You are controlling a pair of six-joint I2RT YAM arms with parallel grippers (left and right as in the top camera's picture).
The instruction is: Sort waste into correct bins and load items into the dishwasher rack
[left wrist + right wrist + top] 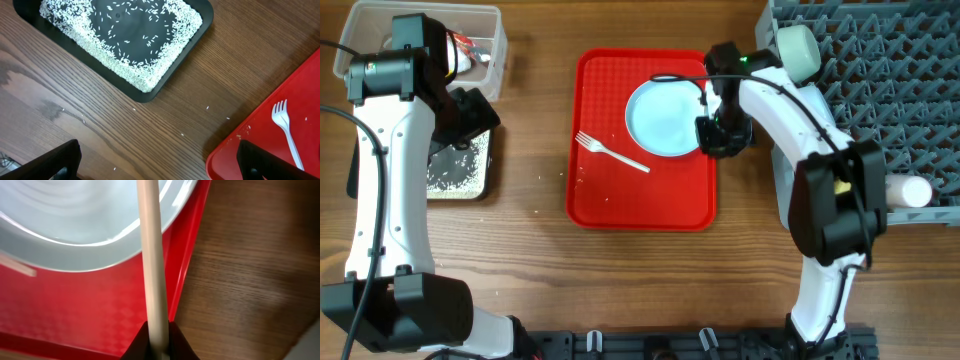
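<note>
Next, I let go of the spoon with my right gripper inside the front corner of the grey dishwasher rack [821,182], closest to the red tray.
My right gripper [720,130] [159,340] is shut on the white handle of the spoon [152,255]. It holds the spoon over the right edge of the red tray [620,200], and the handle crosses the light-blue plate [660,118] [75,220]; the spoon's bowl end is out of view. The white fork [610,152] [285,125] lies on the tray left of the plate. My left gripper [470,115] [160,165] hangs open above bare table between the black tray [492,170] [150,95], which holds rice grains [145,70], and the red tray [250,145]. The clear tub [495,50] stands at the back left.
The grey dishwasher rack [880,60] fills the back right, with a pale cup [798,48] at its left corner and a white object [910,190] at its front edge. A few loose grains [207,107] dot the wood beside the black tray.
</note>
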